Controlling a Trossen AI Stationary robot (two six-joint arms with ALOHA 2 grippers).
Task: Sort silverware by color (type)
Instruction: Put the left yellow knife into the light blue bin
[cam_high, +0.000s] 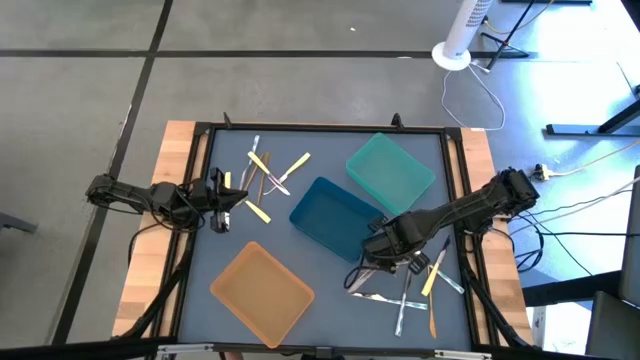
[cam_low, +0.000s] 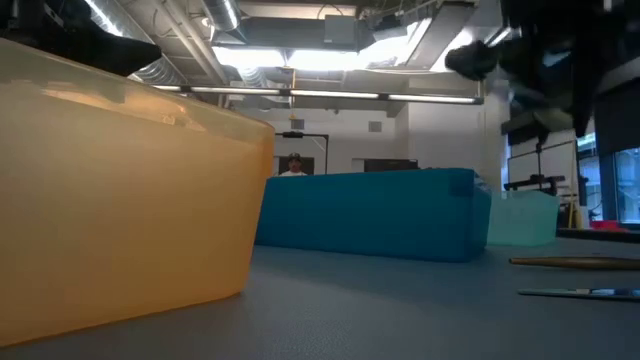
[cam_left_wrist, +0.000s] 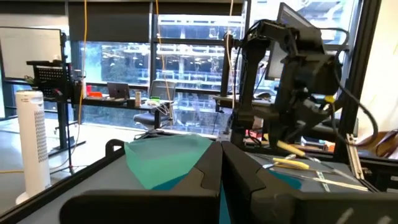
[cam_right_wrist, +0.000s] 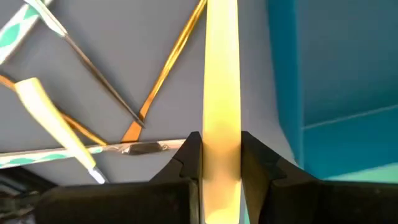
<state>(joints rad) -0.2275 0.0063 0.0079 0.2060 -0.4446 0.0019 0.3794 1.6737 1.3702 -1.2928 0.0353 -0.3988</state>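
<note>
My right gripper will release the yellow utensil, now held near the blue tray's near corner, inside the teal tray (cam_high: 378, 180), toward its side facing the blue tray.
My right gripper (cam_high: 384, 257) hovers near the blue tray's (cam_high: 335, 216) near corner and is shut on a yellow utensil (cam_right_wrist: 221, 74). A loose pile of silvery, yellow and orange silverware (cam_high: 412, 288) lies flat on the mat beside it. My left gripper (cam_high: 222, 200) waits at the table's left side, shut and holding nothing, its fingers together in the left wrist view (cam_left_wrist: 222, 158). A second pile of yellow and silvery silverware (cam_high: 268, 175) lies just past it. The teal tray (cam_high: 390, 172) and the orange tray (cam_high: 262, 290) sit flat on the mat. My right gripper pinches the yellow utensil between its two fingers (cam_right_wrist: 189, 155), which lie across its flat handle (cam_right_wrist: 221, 134). The long strip runs straight forward out of the fingers. Seen from the left wrist camera, the yellow piece (cam_left_wrist: 288, 148) hangs under the gripper, clear of the mat.
The three trays fill the mat's middle: teal far right, blue centre, orange near left. Black frame rails (cam_high: 320, 128) edge the mat. In the low view an orange piece (cam_low: 570, 262) and a silvery piece (cam_low: 580, 292) lie on the mat. A white fan (cam_high: 462, 35) stands off the table.
</note>
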